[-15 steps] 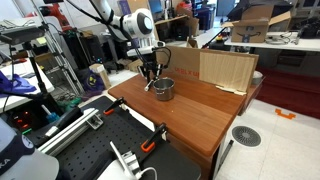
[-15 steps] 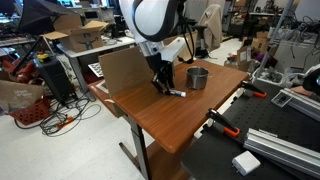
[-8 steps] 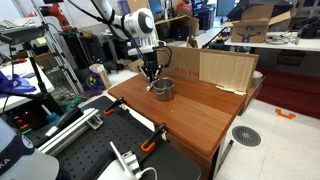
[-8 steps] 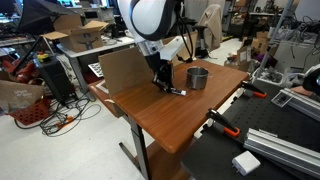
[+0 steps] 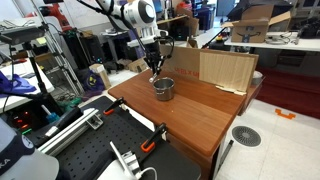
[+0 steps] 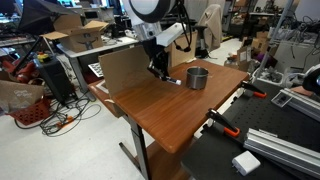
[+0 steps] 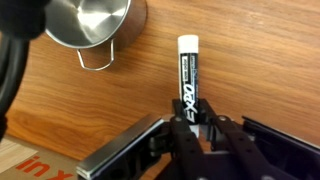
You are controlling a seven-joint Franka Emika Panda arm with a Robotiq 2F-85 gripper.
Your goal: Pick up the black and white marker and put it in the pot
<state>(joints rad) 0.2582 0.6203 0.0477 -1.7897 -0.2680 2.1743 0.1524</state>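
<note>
I should open my gripper to release the marker inside the small grey metal pot (image 5: 165, 86) (image 7: 96, 16), with the marker's black end leaning over the rim of the pot.
My gripper (image 7: 190, 122) is shut on the black and white marker (image 7: 188, 78), which sticks out from between the fingers with its white cap at the far end. In both exterior views the gripper (image 5: 154, 66) (image 6: 158, 70) holds the marker (image 6: 173, 80) lifted a little above the wooden table. The small grey metal pot (image 5: 163, 88) (image 6: 197, 77) stands on the table beside and below the gripper. In the wrist view the pot (image 7: 92, 22) is at the upper left, apart from the marker.
A cardboard panel (image 5: 226, 68) (image 6: 122, 68) stands upright along the table's edge. The wooden table (image 5: 200, 110) (image 6: 170, 115) holds nothing else. A black bench with clamps (image 5: 120, 140) and cluttered lab furniture surround it.
The gripper has risen from the table surface with the marker held in it. The pot has not moved.
</note>
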